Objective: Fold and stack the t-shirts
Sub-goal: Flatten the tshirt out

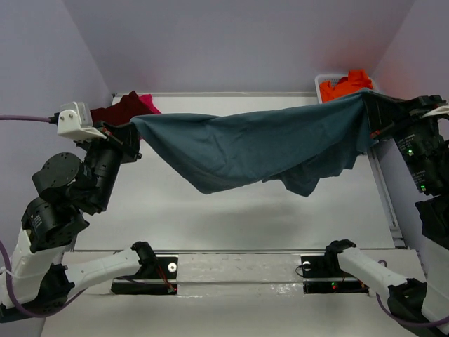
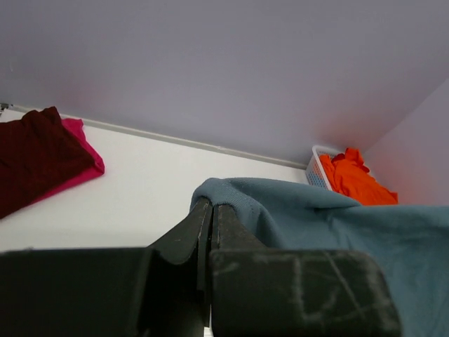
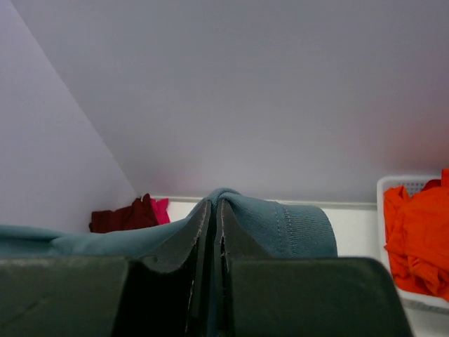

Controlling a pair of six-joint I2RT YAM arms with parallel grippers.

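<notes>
The slate teal-blue t-shirt, now hanging stretched above the table, will be let go by my left gripper on the open middle of the white table (image 1: 237, 174).
The slate teal-blue t-shirt (image 1: 245, 149) hangs stretched in the air between my two grippers, sagging in the middle above the table. My left gripper (image 1: 130, 130) is shut on its left end; in the left wrist view the gripper (image 2: 211, 203) pinches the cloth (image 2: 330, 225). My right gripper (image 1: 370, 105) is shut on its right end, seen in the right wrist view (image 3: 215, 203) with cloth (image 3: 295, 228) draped over it. The dark maroon t-shirt (image 1: 116, 111) lies on the bright pink one (image 1: 149, 105) at the back left. The vivid orange t-shirt (image 1: 345, 84) lies in the tub.
A white plastic tub (image 1: 324, 78) stands at the back right corner; it also shows in the left wrist view (image 2: 317, 168) and the right wrist view (image 3: 393, 184). Grey walls enclose the white table (image 1: 231, 217) on three sides. The arm bases sit at the near edge.
</notes>
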